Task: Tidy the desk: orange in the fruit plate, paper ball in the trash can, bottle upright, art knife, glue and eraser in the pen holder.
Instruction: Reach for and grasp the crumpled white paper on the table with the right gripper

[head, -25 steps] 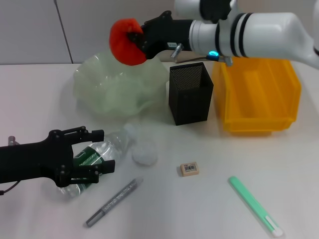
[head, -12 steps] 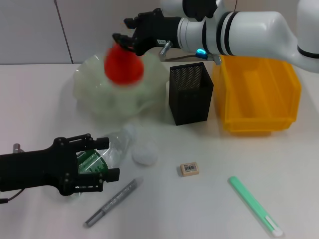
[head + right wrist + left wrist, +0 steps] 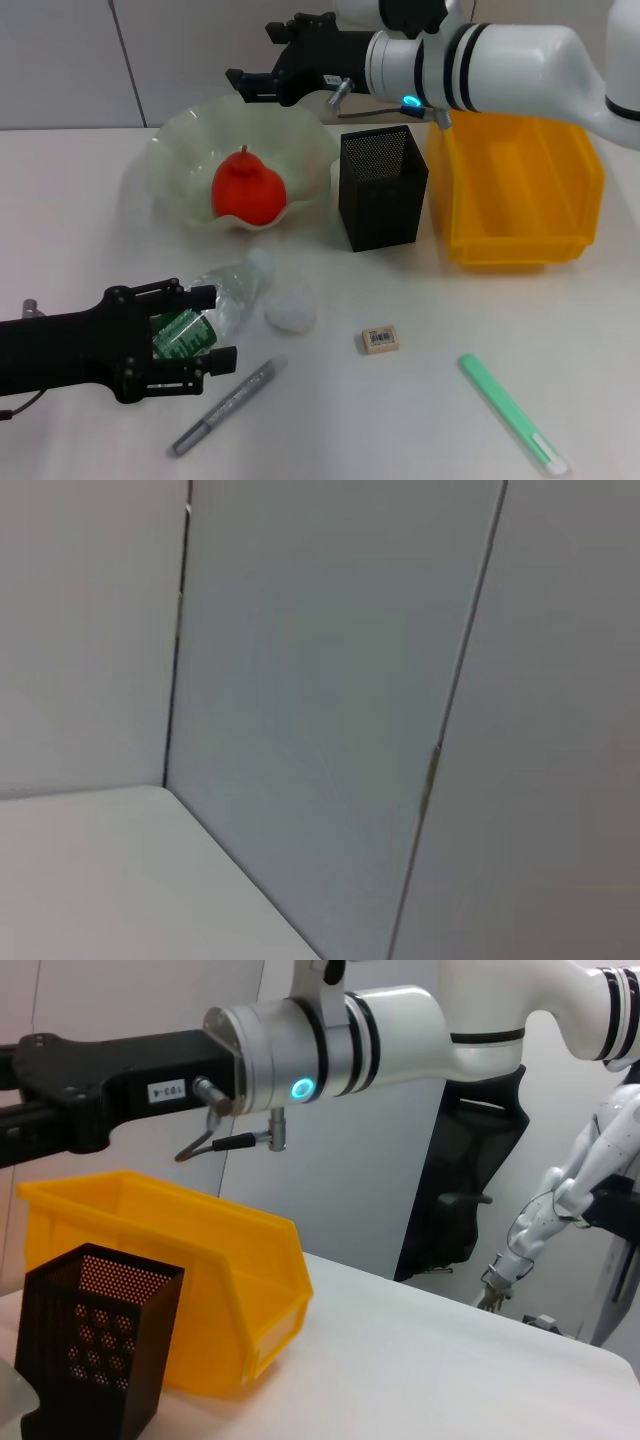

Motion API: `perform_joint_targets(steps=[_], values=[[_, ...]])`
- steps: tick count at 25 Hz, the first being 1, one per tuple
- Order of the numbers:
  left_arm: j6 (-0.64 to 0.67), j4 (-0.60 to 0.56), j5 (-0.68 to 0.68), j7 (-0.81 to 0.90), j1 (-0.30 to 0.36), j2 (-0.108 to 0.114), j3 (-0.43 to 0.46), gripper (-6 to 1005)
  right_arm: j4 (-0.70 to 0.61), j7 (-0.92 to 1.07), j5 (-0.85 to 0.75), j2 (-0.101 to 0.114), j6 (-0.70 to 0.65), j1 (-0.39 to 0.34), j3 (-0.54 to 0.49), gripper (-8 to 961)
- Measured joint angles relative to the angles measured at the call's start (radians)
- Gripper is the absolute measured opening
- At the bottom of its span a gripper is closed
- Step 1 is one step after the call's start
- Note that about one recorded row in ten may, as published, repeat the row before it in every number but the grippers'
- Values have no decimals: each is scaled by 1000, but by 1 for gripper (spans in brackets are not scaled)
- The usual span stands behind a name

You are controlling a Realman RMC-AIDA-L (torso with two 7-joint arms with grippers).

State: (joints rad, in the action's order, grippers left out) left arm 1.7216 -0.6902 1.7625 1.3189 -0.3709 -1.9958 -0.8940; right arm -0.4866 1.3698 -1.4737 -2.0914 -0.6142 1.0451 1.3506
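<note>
Next, I close my right gripper on the white paper ball (image 3: 291, 307) next to the bottle's white cap, because the paper ball belongs in the yellow trash can.
The red-orange orange (image 3: 247, 190) rests inside the pale green fruit plate (image 3: 168, 152). Above the plate's back rim my right gripper (image 3: 258, 55) hangs open and empty. The clear bottle (image 3: 228, 290) lies on its side near the front left, its white cap toward the plate. My left gripper (image 3: 204, 328) is open, with one finger on either side of the bottle's green label. The white paper ball (image 3: 290, 308) sits by the bottle cap, and the beige eraser (image 3: 380, 339) lies farther right. The black mesh pen holder (image 3: 383, 187) stands beside the yellow trash can (image 3: 515, 190).
A grey pen-shaped tool (image 3: 228, 405) lies at the front, a green stick with a white end (image 3: 512, 412) at the front right; which is knife or glue I cannot tell. The left wrist view shows the pen holder (image 3: 90, 1340), trash can (image 3: 190, 1280) and right arm (image 3: 320, 1040).
The right gripper opened and the orange fell from it into the fruit plate. The left gripper shifted slightly along the lying bottle.
</note>
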Motion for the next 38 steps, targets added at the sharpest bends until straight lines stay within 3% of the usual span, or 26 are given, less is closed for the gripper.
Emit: perform_joint_targets(steps=[3, 4, 5, 8, 9, 10, 14, 19, 24, 31, 32, 38], values=[[14, 0, 0, 1, 2, 1, 5, 822, -80, 85, -22, 9, -78, -64, 9, 751], [32, -1, 0, 2, 3, 4, 6, 821, -154, 178, -73, 17, -140, -117, 9, 757], [32, -1, 0, 2, 3, 4, 6, 821, -154, 178, -73, 17, -140, -117, 9, 764], [50, -1, 0, 4, 2, 7, 6, 821, -344, 376, -248, 29, -273, -232, 0, 774], [53, -1, 0, 4, 1, 8, 6, 820, -465, 475, -346, 31, -354, -302, -4, 772], [53, -1, 0, 4, 1, 8, 6, 820, -465, 475, -346, 31, -354, -302, -4, 770], [53, -1, 0, 4, 0, 9, 6, 819, -700, 638, -518, 28, -572, -421, -74, 761], [54, -1, 1, 3, -6, 9, -1, 818, -745, 773, -633, 33, -771, -389, -126, 750], [55, -4, 25, -5, -11, 9, -2, 817, -745, 877, -777, 21, -850, -320, -117, 739], [72, -7, 57, -3, -11, 14, -3, 816, -642, 957, -862, 14, -867, -212, -86, 724], [76, -2, 59, 0, -11, 23, -5, 816, -582, 960, -863, 14, -842, -175, -61, 722], [78, -1, 59, -1, -8, 24, -5, 814, -423, 1010, -864, 9, -708, -91, 63, 709]])
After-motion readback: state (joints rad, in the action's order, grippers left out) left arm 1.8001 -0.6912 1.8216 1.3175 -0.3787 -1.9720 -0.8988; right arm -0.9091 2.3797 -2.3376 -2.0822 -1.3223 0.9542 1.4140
